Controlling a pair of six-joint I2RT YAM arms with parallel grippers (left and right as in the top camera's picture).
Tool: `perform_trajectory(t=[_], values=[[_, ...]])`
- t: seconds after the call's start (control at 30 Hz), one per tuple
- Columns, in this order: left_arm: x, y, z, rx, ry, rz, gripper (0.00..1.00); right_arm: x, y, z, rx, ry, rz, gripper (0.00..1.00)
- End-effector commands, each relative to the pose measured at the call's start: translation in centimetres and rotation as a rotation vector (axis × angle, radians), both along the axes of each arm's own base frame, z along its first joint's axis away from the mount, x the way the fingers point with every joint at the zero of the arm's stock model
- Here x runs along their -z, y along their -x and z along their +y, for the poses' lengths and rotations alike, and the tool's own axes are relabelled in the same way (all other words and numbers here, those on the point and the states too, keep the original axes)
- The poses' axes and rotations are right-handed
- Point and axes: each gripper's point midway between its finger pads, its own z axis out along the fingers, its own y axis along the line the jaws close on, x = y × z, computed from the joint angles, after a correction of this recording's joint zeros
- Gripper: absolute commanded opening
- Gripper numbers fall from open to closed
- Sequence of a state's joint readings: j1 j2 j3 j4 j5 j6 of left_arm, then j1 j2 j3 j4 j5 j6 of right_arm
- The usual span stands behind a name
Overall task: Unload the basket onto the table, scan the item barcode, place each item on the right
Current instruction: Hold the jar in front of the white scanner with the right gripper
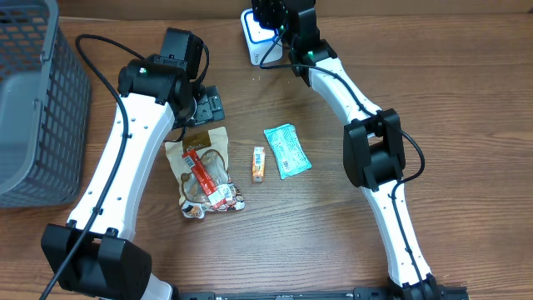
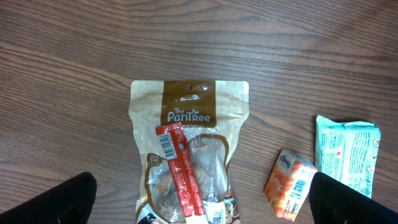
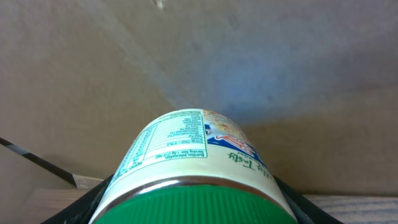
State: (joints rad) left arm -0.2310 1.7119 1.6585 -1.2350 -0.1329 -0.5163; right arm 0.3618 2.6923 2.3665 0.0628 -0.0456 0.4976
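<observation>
The jar, now held at the table's far edge, will go down from my right gripper onto the bare table (image 1: 415,149) beside my arm's black elbow, where I should set it level with the teal packet.
My right gripper (image 3: 194,190) is shut on a cream-labelled jar (image 3: 186,146) with a green ribbed lid (image 3: 193,208), and its black fingers (image 3: 84,202) press both sides. The jar's nutrition label faces the right wrist camera; no barcode shows. In the overhead view the right gripper (image 1: 279,18) is at the table's far edge, beside a white and blue scanner (image 1: 251,37), and the arm hides the jar. My left gripper (image 2: 202,205) stands open and empty above a brown snack pouch (image 2: 189,106), one finger (image 2: 59,202) on either side of it.
A red stick pack (image 2: 180,168) lies on the pouch. To the right of it lie a small orange packet (image 2: 289,183) and a teal packet (image 2: 345,152). A grey mesh basket (image 1: 33,100) stands at the table's left edge.
</observation>
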Motion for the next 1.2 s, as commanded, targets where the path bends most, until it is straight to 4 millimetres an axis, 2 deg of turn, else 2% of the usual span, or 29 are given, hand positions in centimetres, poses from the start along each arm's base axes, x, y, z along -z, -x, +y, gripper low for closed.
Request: perform_trajectory(t=[0.0,0.17,0.6,0.87,0.97,1.07,1.1,1.17], values=[[-1.1,-0.2,0.2,0.009,-0.009,-0.032,1.00,-1.7,0.1,0.2,-0.003,-0.013,-0.023,0.06],[-1.1,-0.2,0.2,0.009,-0.009,-0.032,1.00,-0.2,0.4,0.5,-0.007,0.004,0.022,0.06],[-1.1,-0.2,0.2,0.009,-0.009,-0.032,1.00,1.3,0.8,1.3,-0.019,0.017,0.057,0.06],[-1.1,-0.2,0.2,0.009,-0.009,-0.032,1.00,3.4,0.9,1.6,-0.024,0.029,0.086,0.06],[-1.1,-0.2,0.2,0.009,-0.009,-0.032,1.00,3.5,0.9,1.6,-0.024,0.029,0.087,0.06],[-1.1,-0.2,0.2,0.009,-0.009,-0.032,1.00,1.9,0.7,1.6,-0.035,0.011,0.048,0.04],[-1.1,-0.2,0.2,0.009,-0.009,-0.032,1.00,0.0,0.6,1.1,-0.031,0.007,0.026,0.04],[-1.1,-0.2,0.2,0.009,-0.009,-0.032,1.00,-2.3,0.6,0.3,-0.024,0.007,0.003,0.04]])
